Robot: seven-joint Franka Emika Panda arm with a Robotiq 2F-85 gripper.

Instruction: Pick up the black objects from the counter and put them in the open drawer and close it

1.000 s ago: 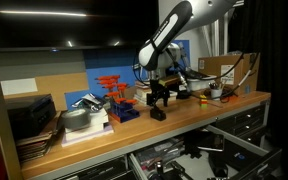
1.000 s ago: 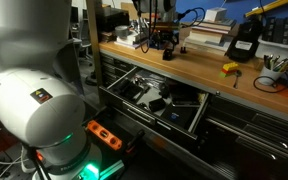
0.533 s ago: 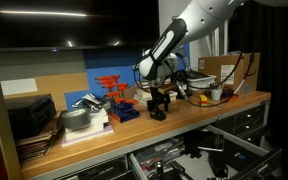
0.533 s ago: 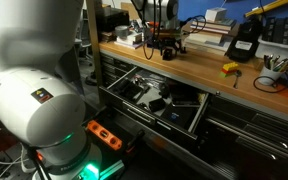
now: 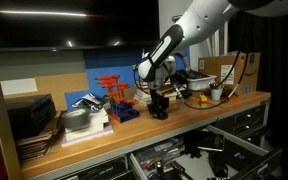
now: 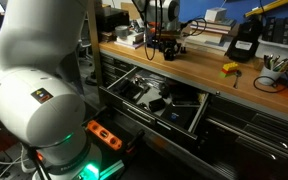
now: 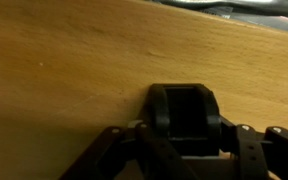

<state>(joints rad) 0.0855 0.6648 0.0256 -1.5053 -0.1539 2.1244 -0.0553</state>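
Note:
I should let go of the chunky black object on the open drawer's bare pale bottom between the dark tools (image 5: 193, 161). The black object still stands on the wooden counter.
A chunky black object (image 7: 184, 110) stands on the wooden counter (image 7: 64, 70), seen in both exterior views (image 5: 159, 113) (image 6: 167, 55). My gripper (image 7: 187, 138) has come straight down over it, and its dark fingers (image 7: 144, 140) press against the block's two sides. In an exterior view the gripper (image 5: 159, 103) hangs from the arm at mid-counter, and from the opposite side the gripper (image 6: 167, 47) shows at the counter's far end. Below the counter the wide drawer (image 6: 144, 112) is pulled open, full of dark tools; its pale rim (image 5: 236, 141) also shows from the front.
Red-orange-handled hex keys (image 5: 112, 88) and a blue bin (image 5: 123, 112) stand just beside the gripper. A book stack (image 5: 34, 125) lies at the counter's end. A small yellow item (image 6: 229, 68), a yellow-and-black device (image 6: 243, 42) and cables sit further along. The robot's base (image 6: 86, 165) fills the foreground.
The jaws stood wide over the black object and have closed in on its sides. The arm has sunk slightly; the block has not left the counter.

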